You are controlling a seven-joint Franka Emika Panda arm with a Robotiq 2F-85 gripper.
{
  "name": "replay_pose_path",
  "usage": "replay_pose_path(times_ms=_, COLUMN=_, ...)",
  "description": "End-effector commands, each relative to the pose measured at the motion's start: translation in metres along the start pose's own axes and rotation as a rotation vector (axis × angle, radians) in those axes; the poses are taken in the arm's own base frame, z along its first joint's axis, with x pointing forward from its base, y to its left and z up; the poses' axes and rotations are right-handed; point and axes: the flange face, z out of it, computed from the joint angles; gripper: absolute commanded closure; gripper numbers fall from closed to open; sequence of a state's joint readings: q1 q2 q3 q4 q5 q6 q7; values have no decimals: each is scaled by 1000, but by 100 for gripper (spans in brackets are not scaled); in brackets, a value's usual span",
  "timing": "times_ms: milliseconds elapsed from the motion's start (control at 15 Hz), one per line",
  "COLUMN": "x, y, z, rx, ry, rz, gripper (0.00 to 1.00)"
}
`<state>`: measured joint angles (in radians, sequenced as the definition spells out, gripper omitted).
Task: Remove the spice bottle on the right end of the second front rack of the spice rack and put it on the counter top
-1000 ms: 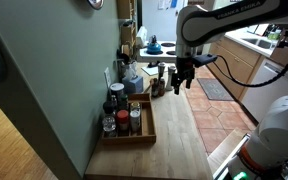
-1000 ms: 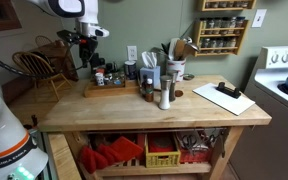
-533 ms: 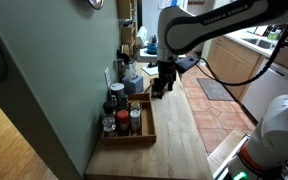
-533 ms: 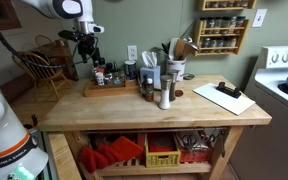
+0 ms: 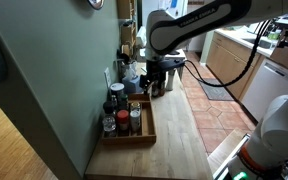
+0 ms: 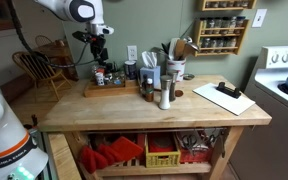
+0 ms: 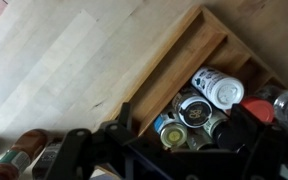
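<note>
The robot's gripper needs to next close on the gold lid (image 5: 137, 98) (image 7: 174, 134) of the spice bottle next to the black-lidded jar, at the far end of the spice rack.
The spice rack (image 5: 142, 128) is a light-wood tray at the counter's wall side and holds several small jars (image 5: 123, 120). It shows in both exterior views (image 6: 90, 91). My gripper (image 5: 151, 86) hangs just above the rack's far end, empty, and also shows in an exterior view (image 6: 98, 63). In the wrist view the rack (image 7: 174, 62) runs diagonally, and my gripper (image 7: 184, 142) is open over a cluster of jar lids (image 7: 194, 110). A white-lidded jar (image 7: 220, 88) lies beyond them. The pale counter top (image 5: 179, 140) (image 7: 64, 60) is bare beside the rack.
A utensil crock and tall bottles (image 6: 156, 80) stand mid-counter close to the rack. A white sheet (image 6: 222, 97) lies at the counter's far end. A green wall (image 5: 54, 90) borders the rack. Other bottles (image 7: 29, 152) show at the wrist view's lower left.
The arm has swung from over the open counter toward the wall, bringing the gripper down over the far end of the spice rack. The jars have not moved.
</note>
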<state>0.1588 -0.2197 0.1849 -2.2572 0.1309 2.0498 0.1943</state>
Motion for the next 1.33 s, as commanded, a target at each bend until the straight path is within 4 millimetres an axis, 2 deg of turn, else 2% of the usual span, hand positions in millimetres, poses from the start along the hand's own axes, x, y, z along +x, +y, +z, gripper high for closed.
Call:
replay_pose_path(times_ms=0, x=24, y=-9, z=28, rx=-21, ry=11, rz=176, gripper=0)
replay_pose_path(times_ms=200, x=39, y=-14, z=44, rx=-65, ry=53, rz=274, gripper=0)
replay_pose_path(times_ms=267, x=41, y=-20, z=48, rx=-96, ry=11, rz=208, gripper=0)
replay_pose_path(times_ms=333, x=31, y=-12, z=41, rx=-55, ry=29, rz=220, gripper=0)
replay_pose_path(times_ms=667, x=41, y=-18, z=48, rx=-70, ry=21, rz=202, gripper=0)
replay_pose_path(times_ms=733, x=48, y=-21, z=51, rx=-44, ry=37, rz=211, gripper=0)
replay_pose_path(times_ms=933, x=62, y=-31, z=62, rx=-36, ry=51, rz=210, gripper=0)
replay_pose_path(times_ms=1267, x=78, y=-30, z=88, rx=-55, ry=50, rz=209, gripper=0)
